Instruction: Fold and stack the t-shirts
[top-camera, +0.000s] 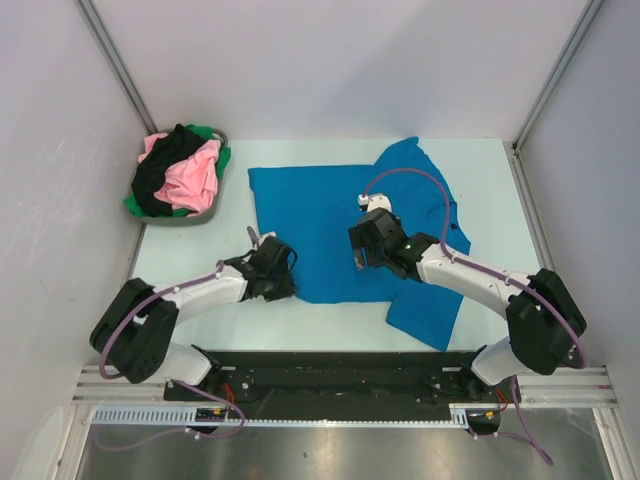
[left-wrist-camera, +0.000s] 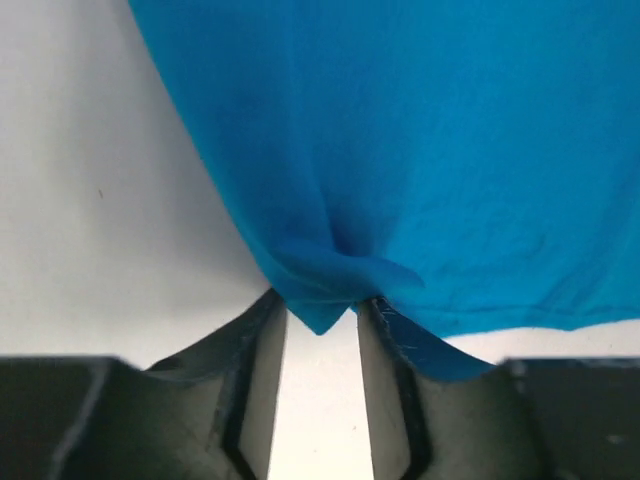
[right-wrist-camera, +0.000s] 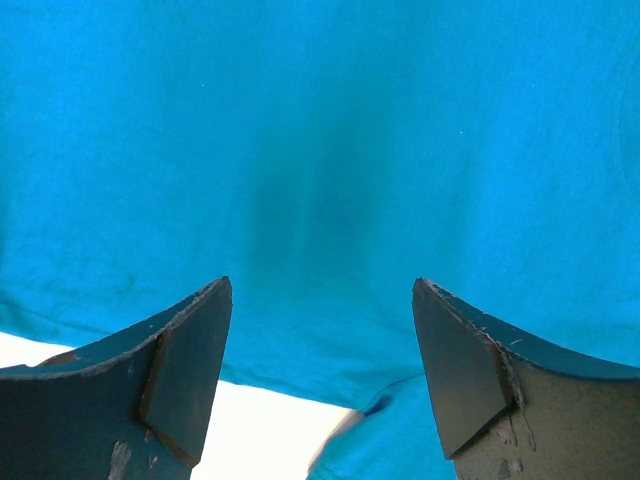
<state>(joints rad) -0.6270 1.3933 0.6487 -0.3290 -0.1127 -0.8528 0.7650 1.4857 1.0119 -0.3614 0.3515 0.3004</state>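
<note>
The blue t-shirt's near corner bunches over its hem, folding, so my left gripper should open, back off and pinch the corner's point (left-wrist-camera: 320, 319) to pull it out.
A bright blue t-shirt (top-camera: 310, 215) lies spread on the pale table, with one part folded down toward the near right (top-camera: 425, 310). My left gripper (top-camera: 272, 264) sits at the shirt's near left corner. In the left wrist view its jaws (left-wrist-camera: 320, 305) stand apart, and the puckered corner of the blue shirt (left-wrist-camera: 420, 130) pokes between the tips and lies beneath the right finger (left-wrist-camera: 400, 340); it is not pinched. My right gripper (top-camera: 362, 250) hovers over the shirt's middle. Its jaws (right-wrist-camera: 322, 290) are wide open above the blue cloth (right-wrist-camera: 320, 120) with nothing between them.
A round grey basket (top-camera: 178, 219) at the far left holds a pink shirt (top-camera: 195, 178), a black shirt (top-camera: 165, 165) and a green shirt (top-camera: 215, 135) in a heap. Grey walls close in the left, back and right sides. Bare table (top-camera: 190, 260) shows to the left of the blue shirt.
</note>
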